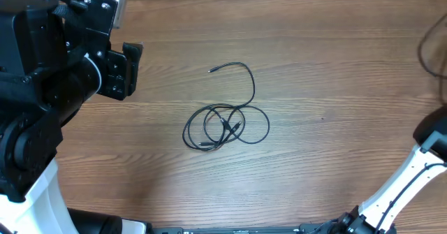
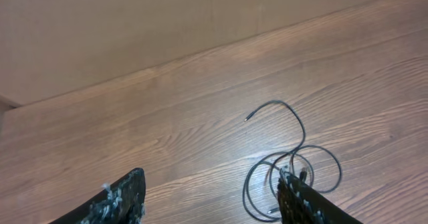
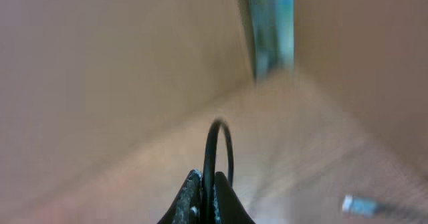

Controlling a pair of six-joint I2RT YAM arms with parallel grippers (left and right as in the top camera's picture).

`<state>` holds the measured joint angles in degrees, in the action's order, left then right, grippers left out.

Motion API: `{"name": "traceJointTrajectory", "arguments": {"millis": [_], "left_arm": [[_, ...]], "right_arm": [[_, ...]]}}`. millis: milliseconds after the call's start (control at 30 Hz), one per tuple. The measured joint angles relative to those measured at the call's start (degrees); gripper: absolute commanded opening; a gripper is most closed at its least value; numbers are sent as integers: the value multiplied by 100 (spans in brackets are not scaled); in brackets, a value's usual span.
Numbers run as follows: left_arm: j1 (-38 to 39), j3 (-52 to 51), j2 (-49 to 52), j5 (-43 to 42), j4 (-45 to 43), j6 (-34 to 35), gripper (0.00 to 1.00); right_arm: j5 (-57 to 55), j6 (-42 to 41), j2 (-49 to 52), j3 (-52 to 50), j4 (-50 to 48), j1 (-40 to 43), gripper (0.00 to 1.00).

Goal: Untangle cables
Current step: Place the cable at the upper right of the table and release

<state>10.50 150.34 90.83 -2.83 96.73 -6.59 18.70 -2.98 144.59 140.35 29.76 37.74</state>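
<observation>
Next, my right gripper sets the black cable down and lets go of it on the wooden table [image 1: 417,42] near the table's far corner, short of the light wall.
A thin black cable [image 1: 227,122] lies mid-table in overlapping loops, with one plug end [image 1: 211,70] trailing toward the back. It also shows in the left wrist view [image 2: 294,164]. My left gripper [image 2: 210,197] is open and empty, raised above the table to the left of the coil, and its right finger overlaps the coil in that view. My right gripper [image 3: 204,190] is shut on another black cable [image 3: 212,144], which loops up from the jaws. A blurred silver plug tip [image 3: 361,205] shows at the lower right. A thin black loop [image 1: 427,49] shows at the overhead's right edge.
The left arm's bulky black body [image 1: 49,87] fills the overhead's left side. The right arm's white link [image 1: 412,178] crosses the lower right corner. A light wall [image 2: 100,30] borders the wooden table's far edge.
</observation>
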Motion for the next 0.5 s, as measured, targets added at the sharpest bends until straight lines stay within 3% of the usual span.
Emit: {"name": "traceJointTrajectory", "arguments": {"millis": [200, 500], "left_arm": [[0, -2, 0, -264, 0, -2, 60], [0, -9, 0, -387, 0, 4, 59]], "right_arm": [[133, -151, 210, 94, -448, -2, 4], [748, -881, 52, 1399, -2055, -28, 4]]}}
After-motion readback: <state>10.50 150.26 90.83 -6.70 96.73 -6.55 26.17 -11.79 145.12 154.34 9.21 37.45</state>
